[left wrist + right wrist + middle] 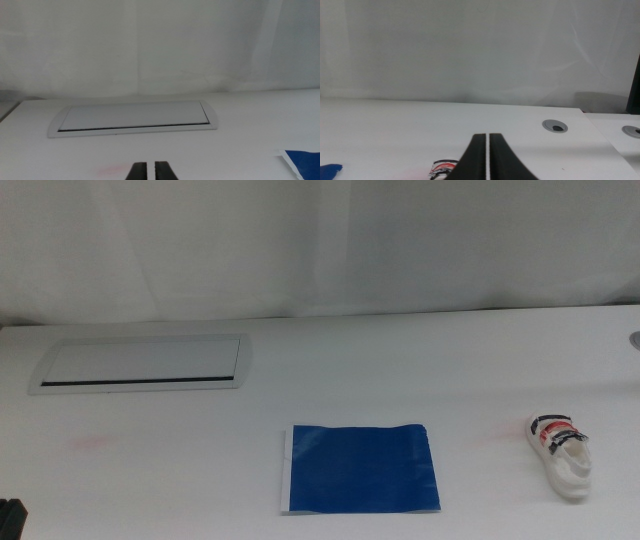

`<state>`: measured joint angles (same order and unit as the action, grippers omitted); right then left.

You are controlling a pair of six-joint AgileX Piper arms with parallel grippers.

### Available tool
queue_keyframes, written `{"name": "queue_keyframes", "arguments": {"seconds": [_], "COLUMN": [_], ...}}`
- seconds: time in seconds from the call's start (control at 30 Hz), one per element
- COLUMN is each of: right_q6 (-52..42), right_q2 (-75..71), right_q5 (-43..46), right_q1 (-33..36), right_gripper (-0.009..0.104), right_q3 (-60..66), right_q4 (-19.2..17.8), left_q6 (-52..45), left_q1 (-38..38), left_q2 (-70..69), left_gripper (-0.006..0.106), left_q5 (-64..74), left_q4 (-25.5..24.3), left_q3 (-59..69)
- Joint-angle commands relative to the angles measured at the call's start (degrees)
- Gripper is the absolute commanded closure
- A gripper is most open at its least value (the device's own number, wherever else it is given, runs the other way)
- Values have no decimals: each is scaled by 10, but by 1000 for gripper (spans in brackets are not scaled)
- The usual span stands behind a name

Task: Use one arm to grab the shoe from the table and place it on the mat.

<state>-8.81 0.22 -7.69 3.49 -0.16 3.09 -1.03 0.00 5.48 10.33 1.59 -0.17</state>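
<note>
I move my right gripper to the white shoe next and close it across the shoe's red strap (556, 430) (444, 166), with its fingers on both sides.
The shoe (562, 455), small and white with black and red straps, lies on the table (200, 480) at the front right, apart from the mat. The mat (360, 468) is a dark blue sheet with a white strip on its left edge, lying flat at the front centre with nothing on it. My right gripper (488, 155) hangs shut and empty above and short of the shoe (442, 169), whose strapped end peeks out beside the jaws. My left gripper (150, 171) waits at the front left, jaws nearly together with only a thin slit and nothing held; a mat corner (302, 162) shows in its view.
A grey-framed rectangular panel (140, 364) is set into the table at the back left, also facing the left wrist as the panel (135, 118). Round cable grommets (555, 126) sit at the far right of the table. A white wall backs the table.
</note>
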Motion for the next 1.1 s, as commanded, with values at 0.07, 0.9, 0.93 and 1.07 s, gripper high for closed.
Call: {"name": "queue_keyframes", "arguments": {"seconds": [0.07,0.9,0.93,1.07], "right_q6": [1,59,59,58], "right_q2": [-7,-7,-7,-5], "right_q5": [14,37,35,12], "right_q1": [2,6,6,6], "right_gripper": [82,-8,-8,-8], "right_q3": [22,-18,-26,-65], "right_q4": [24,116,116,108], "left_q6": [2,2,2,2], "left_q1": [0,0,0,0], "left_q2": [-2,-2,-2,-2], "left_gripper": [103,103,103,103], "left_q5": [-2,8,8,8], "left_q4": [3,3,3,3], "left_q3": [22,22,22,22]}}
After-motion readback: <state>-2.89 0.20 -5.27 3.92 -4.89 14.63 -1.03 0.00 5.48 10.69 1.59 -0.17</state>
